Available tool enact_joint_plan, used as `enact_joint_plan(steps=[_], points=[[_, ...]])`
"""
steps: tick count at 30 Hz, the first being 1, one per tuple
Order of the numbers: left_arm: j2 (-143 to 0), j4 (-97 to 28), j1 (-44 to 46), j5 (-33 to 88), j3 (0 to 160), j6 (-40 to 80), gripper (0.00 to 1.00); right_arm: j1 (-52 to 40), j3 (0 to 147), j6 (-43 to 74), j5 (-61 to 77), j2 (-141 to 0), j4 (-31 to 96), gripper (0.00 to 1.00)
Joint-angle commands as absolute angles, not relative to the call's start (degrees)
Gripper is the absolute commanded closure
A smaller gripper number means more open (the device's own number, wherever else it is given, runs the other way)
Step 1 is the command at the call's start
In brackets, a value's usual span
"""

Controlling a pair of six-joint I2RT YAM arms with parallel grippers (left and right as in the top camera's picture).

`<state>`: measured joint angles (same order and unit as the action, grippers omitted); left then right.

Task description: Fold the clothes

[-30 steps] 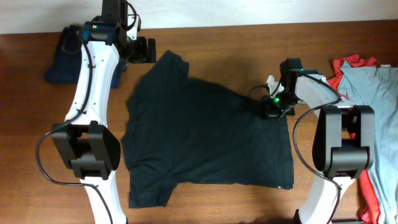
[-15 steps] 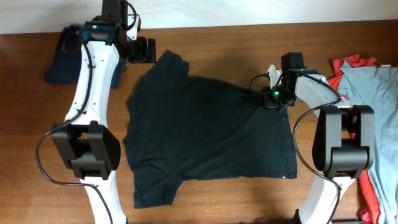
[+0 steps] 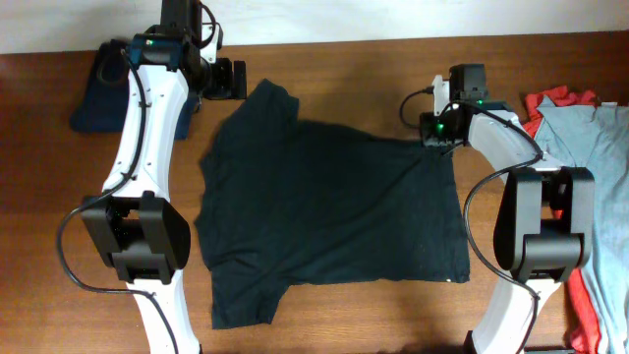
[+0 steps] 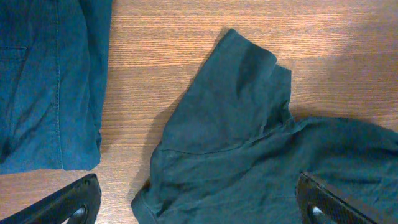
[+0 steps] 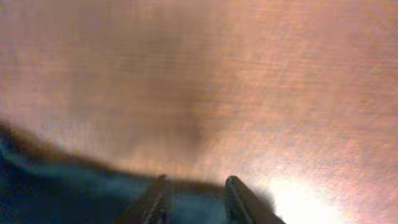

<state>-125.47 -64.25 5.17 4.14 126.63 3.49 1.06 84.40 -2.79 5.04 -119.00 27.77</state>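
The top edge of the dark teal T-shirt slants toward my base on the right, so next my right gripper opens, grabs its upper corner (image 3: 448, 154) and pulls that outward to straighten the edge before folding.
A dark teal T-shirt (image 3: 324, 206) lies spread flat on the wooden table, one of the clothes. My left gripper (image 3: 239, 79) hangs open high above the table near its upper-left sleeve (image 4: 230, 106); in the left wrist view the left gripper (image 4: 202, 205) has its fingers far apart with shirt fabric below them. My right gripper (image 3: 430, 136) is at the shirt's upper-right corner. The right wrist view is blurred, but the right gripper (image 5: 198, 199) shows a gap between its fingers, and the dark shirt edge (image 5: 74, 186) lies under and between them.
A folded navy garment (image 3: 93, 98) sits at the back left, also in the left wrist view as the navy garment (image 4: 43, 81). A pile with a light grey-blue shirt (image 3: 590, 138) on red cloth (image 3: 590, 295) lies at the right edge.
The right gripper pulled the shirt's upper-right corner back and to the right, flattening the shirt, then parted its jaws. The left arm has not moved.
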Motion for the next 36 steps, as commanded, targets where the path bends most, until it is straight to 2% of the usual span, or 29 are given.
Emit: enact_joint_plan(steps=[1,2,3,6,10,14,16,18,20,36], points=[[-125.4,-64.3,4.9,4.7,126.8,3.4,0.01,0.8,85.5,-2.5,-0.1,-118.4,23.2,0.41],[-125.4,-64.3,4.9,4.8,126.8,3.4,0.01,0.8,85.6,-2.5,-1.1,-118.4,21.8,0.35],[-125.4,-64.4,4.9,4.7,126.8,3.4,0.01,0.8,86.7,-2.5,-2.3,-118.3,21.7,0.32],[-125.4,-64.3,4.9,4.7,126.8,3.4,0.01,0.8,90.9,-2.5,-2.6,-117.3,28.4,0.32],[-125.4,-64.3,4.9,4.7,126.8,3.4,0.01,1.2,99.2,-2.5,-2.6,-114.3,49.7,0.32],[-125.4,-64.3,4.9,4.8,126.8,3.4,0.01,3.7,99.2,2.9,-1.1,-114.7,58.4,0.33],[-125.4,-64.3,4.9,4.7,126.8,3.4,0.01,5.4,98.6,3.1,2.1,-114.9,59.0,0.37],[-125.4,-64.3,4.9,4.8,126.8,3.5,0.01,8.0,97.6,3.1,8.0,-114.9,58.4,0.46],[-125.4,-64.4,4.9,4.7,126.8,3.4,0.00,9.5,97.5,3.1,10.7,-115.2,58.5,0.48],[-125.4,-64.3,4.9,4.8,126.8,3.4,0.01,9.8,97.3,3.1,18.1,-125.4,56.1,0.50]])
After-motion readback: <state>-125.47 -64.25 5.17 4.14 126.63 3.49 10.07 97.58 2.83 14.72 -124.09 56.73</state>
